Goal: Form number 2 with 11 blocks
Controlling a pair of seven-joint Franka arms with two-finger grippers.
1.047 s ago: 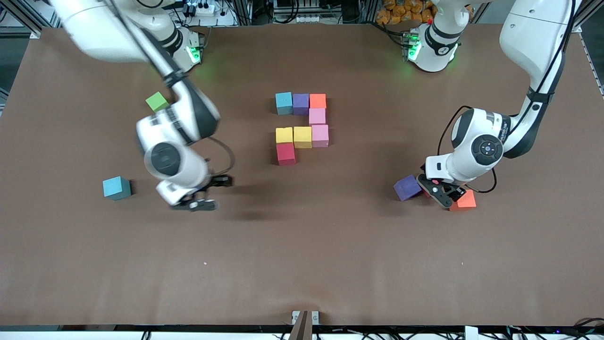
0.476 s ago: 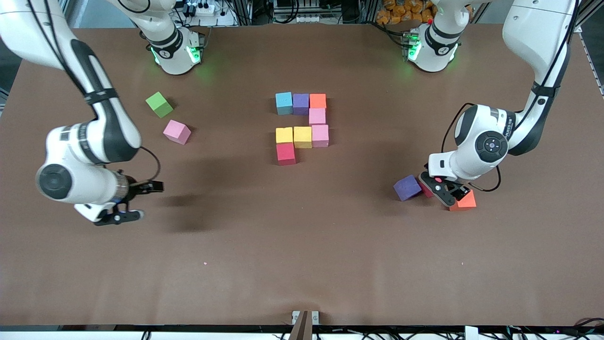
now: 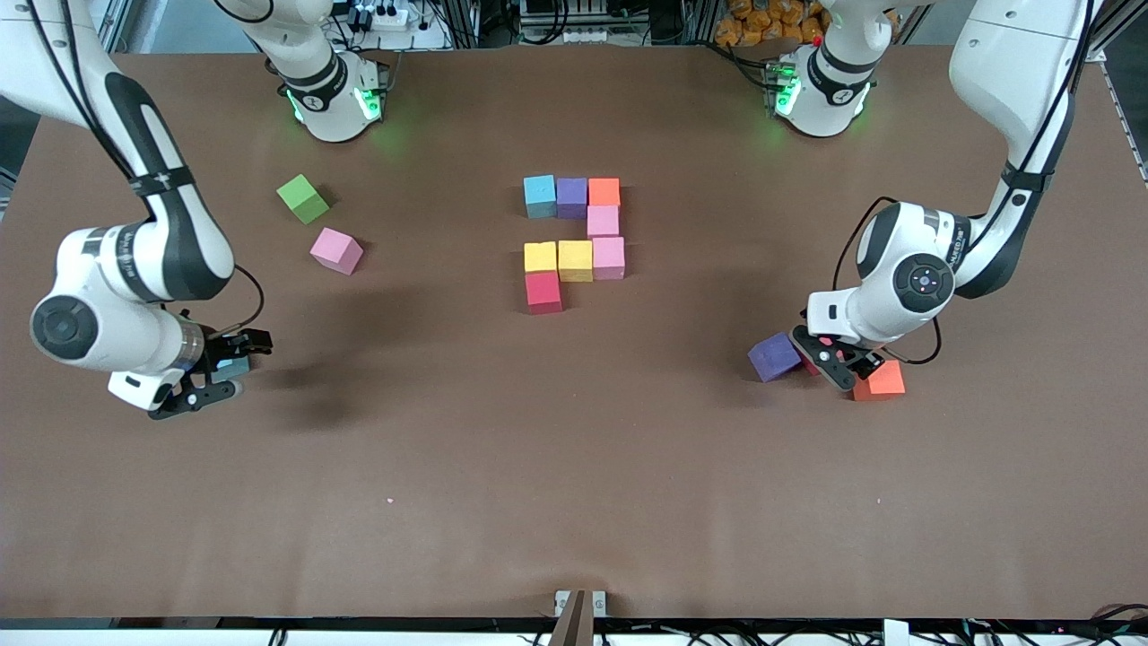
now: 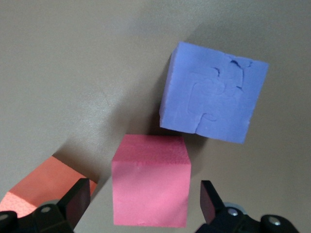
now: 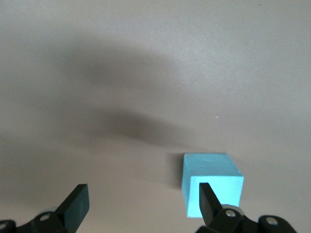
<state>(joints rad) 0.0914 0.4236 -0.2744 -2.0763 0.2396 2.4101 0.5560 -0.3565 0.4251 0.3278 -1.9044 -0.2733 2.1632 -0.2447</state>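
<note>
Next, I close my right gripper on the sides (image 3: 231,368) (image 5: 210,188) of the loose light blue cube just below it, as soon as that cube sits between its fingers.
Several cubes touch at the table's middle as a partial number 2 (image 3: 575,260): light blue, purple and orange in one row, two pink, two yellow, one red. My left gripper (image 3: 839,359) (image 4: 144,199) is open and low, with a red cube (image 4: 149,194) between its fingers but not gripped. A purple cube (image 3: 774,356) (image 4: 214,92) and an orange cube (image 3: 880,380) (image 4: 43,182) flank it. My right gripper (image 3: 215,368) (image 5: 143,201) is open just above a light blue cube (image 3: 235,366) (image 5: 212,182), which lies by one finger, not between them.
A green cube (image 3: 302,198) and a loose pink cube (image 3: 336,250) lie toward the right arm's end, farther from the front camera than the right gripper. Bare brown tabletop (image 3: 574,467) spans the part nearest the front camera.
The right arm has swung from near the table's middle out to the light blue cube and come down over it, uncovering the loose pink cube. The left gripper has barely shifted.
</note>
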